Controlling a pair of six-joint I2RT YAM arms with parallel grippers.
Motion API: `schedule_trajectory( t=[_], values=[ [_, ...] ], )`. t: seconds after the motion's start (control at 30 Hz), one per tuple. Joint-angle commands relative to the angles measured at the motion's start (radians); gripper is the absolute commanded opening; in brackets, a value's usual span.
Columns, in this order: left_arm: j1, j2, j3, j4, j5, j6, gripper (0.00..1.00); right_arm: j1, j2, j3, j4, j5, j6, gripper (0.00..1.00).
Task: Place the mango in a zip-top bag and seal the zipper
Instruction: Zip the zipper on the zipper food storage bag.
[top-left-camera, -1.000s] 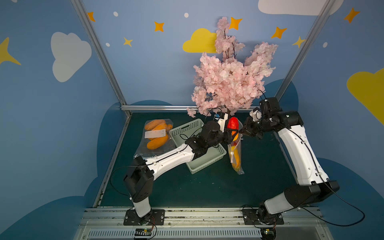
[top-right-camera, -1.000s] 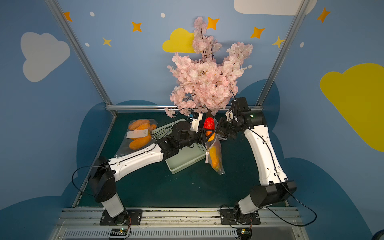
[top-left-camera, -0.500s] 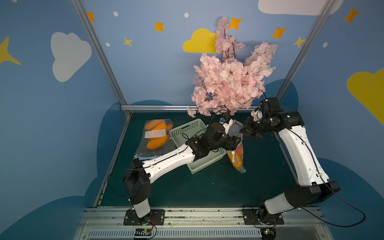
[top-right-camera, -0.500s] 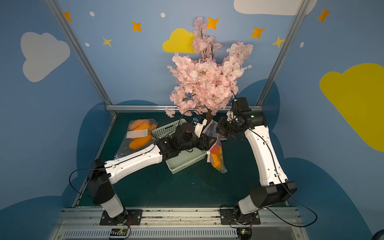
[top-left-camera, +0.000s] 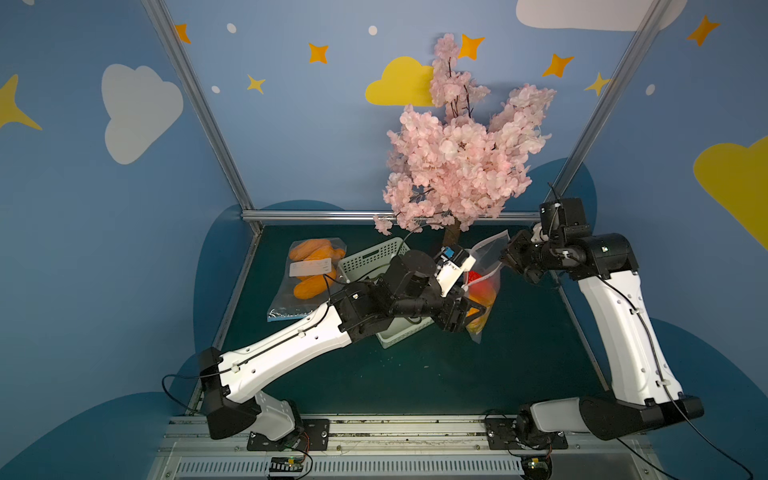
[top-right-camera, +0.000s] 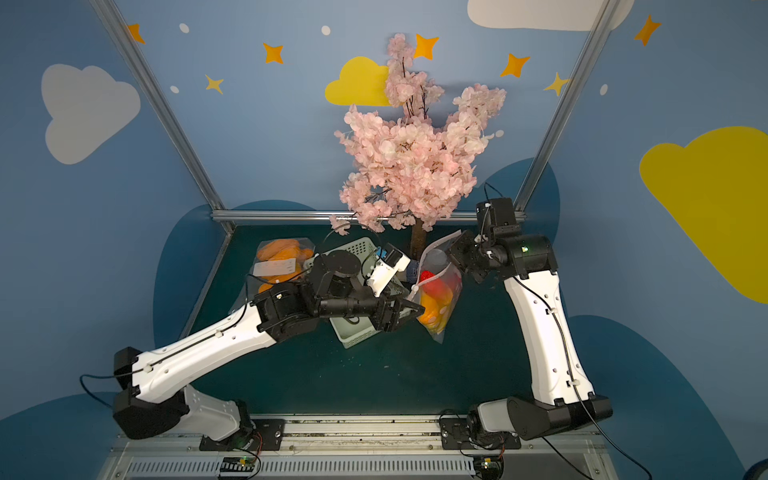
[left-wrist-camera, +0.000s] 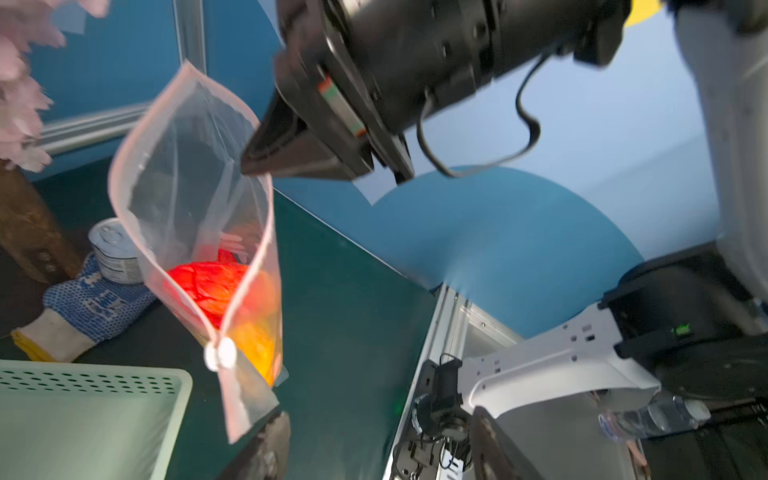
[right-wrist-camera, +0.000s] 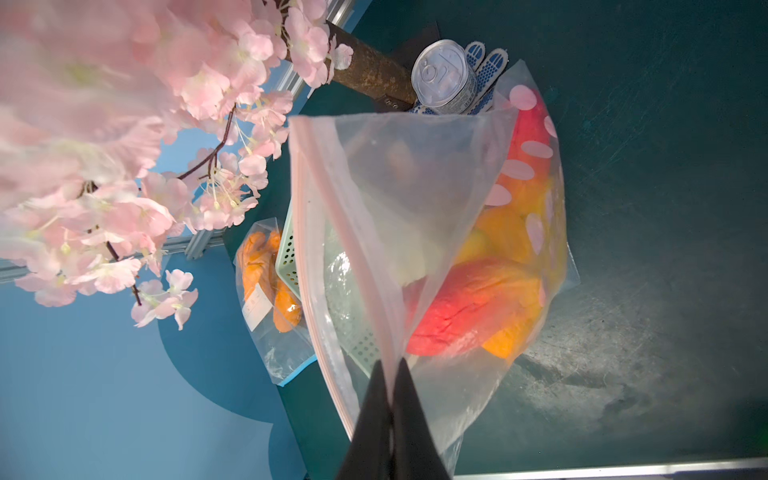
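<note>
The bag's corner below the white slider sits outside the fingers of my left gripper, so that gripper should move over and pinch that corner (left-wrist-camera: 232, 392) before sealing the zipper.
The clear zip-top bag (top-left-camera: 487, 254) hangs above the table with its mouth open, in both top views (top-right-camera: 435, 258). My right gripper (right-wrist-camera: 390, 374) is shut on its top edge at one end. The red and orange mango (right-wrist-camera: 469, 307) lies inside the bag, seen also in the left wrist view (left-wrist-camera: 216, 286). The white slider (left-wrist-camera: 220, 353) sits at the other end of the zipper. My left gripper (left-wrist-camera: 378, 432) is open with nothing between its fingers. It stands beside the bag's lower part (top-left-camera: 473, 311), and the bag's corner hangs close to one finger (left-wrist-camera: 270, 440).
A pale green basket (top-left-camera: 374, 259) lies under my left arm. A second bag with orange fruit (top-left-camera: 311, 274) lies at the back left. The pink blossom tree (top-left-camera: 457, 166) stands behind, with a tin can (right-wrist-camera: 444, 79) and a blue-dotted glove (left-wrist-camera: 91, 307) at its trunk.
A second ago my left gripper held the mango at the bag's mouth. The mango now lies inside the bag, and the left gripper has opened and risen beside it.
</note>
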Motion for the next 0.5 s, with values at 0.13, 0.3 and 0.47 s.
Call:
schedule_trajectory(
  t=[0.13, 0.3, 0.47],
  values=[
    [0.041, 0.102, -0.004, -0.075, -0.175, 0.034, 0.70, -0.002, -0.028, -0.025, 0.033, 0.029, 0.100, 0.00],
    [0.069, 0.152, 0.009, -0.027, -0.038, 0.056, 0.48, -0.003, -0.035, -0.046, 0.038, 0.023, 0.113, 0.00],
    [0.088, 0.167, 0.000, 0.003, 0.028, 0.056, 0.39, -0.003, -0.033, -0.048, 0.050, 0.007, 0.115, 0.00]
  ],
)
